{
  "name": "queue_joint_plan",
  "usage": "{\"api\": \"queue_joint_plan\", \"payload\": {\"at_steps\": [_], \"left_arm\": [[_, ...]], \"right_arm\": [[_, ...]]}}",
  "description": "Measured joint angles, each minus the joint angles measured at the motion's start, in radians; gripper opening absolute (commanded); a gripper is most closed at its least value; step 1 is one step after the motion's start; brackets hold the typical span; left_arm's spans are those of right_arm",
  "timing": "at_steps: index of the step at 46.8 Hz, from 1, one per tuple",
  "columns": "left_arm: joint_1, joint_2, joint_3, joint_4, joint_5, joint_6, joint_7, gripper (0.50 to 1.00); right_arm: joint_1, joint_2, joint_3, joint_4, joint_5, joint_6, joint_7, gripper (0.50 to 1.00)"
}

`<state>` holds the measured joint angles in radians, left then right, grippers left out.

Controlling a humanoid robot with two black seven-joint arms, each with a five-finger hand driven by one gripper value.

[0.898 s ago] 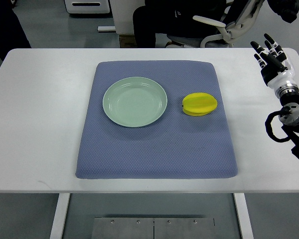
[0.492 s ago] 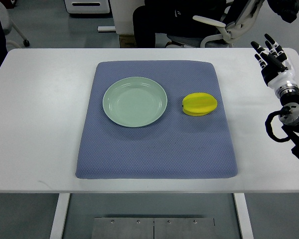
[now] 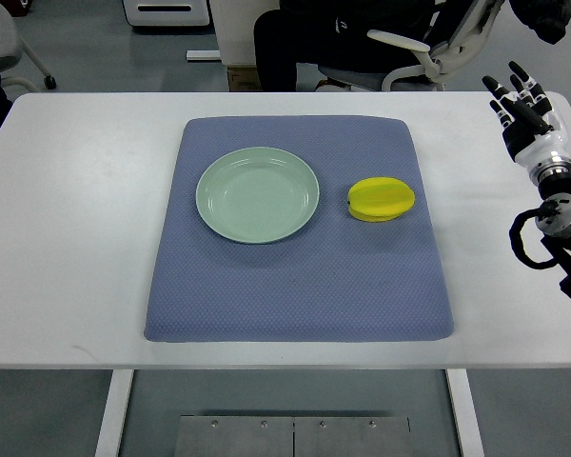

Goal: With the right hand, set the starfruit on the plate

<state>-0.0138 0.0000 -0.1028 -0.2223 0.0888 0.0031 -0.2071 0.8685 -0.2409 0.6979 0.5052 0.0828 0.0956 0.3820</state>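
Note:
My right gripper will close around the middle of the yellow starfruit (image 3: 381, 199), with fingers on its far long side and thumb on its near one.
A yellow starfruit (image 3: 382, 200) lies on the blue mat (image 3: 300, 286), just right of a pale green plate (image 3: 257, 194) that holds nothing. My right hand (image 3: 524, 107) hovers at the table's far right edge, well right of the fruit, with its black-tipped fingers spread and holding nothing. Its forearm and black cabling run down the right border. The left arm does not show.
The mat covers the middle of a white table (image 3: 67, 219). Beyond the far edge a person in dark clothes sits on a white office chair (image 3: 428, 48). A white cabinet base (image 3: 167, 11) stands at the back left.
My right hand has drifted slightly right and up near the table's edge. The starfruit and plate have not moved.

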Motion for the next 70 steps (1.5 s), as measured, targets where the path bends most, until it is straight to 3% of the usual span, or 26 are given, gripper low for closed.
{"api": "queue_joint_plan", "payload": {"at_steps": [38, 55, 62, 70], "left_arm": [[0.0, 0.0, 0.0, 0.0, 0.0, 0.0, 0.0, 1.0], [0.0, 0.0, 0.0, 0.0, 0.0, 0.0, 0.0, 1.0], [0.0, 0.0, 0.0, 0.0, 0.0, 0.0, 0.0, 1.0], [0.0, 0.0, 0.0, 0.0, 0.0, 0.0, 0.0, 1.0]], "right_arm": [[0.015, 0.038, -0.004, -0.106, 0.0, 0.005, 0.006, 1.0], [0.087, 0.04, -0.181, -0.091, -0.045, 0.021, 0.034, 1.0], [0.109, 0.031, -0.277, -0.017, -0.114, 0.022, 0.083, 1.0], [0.115, 0.013, -0.335, 0.022, -0.248, 0.023, 0.089, 1.0]]}}
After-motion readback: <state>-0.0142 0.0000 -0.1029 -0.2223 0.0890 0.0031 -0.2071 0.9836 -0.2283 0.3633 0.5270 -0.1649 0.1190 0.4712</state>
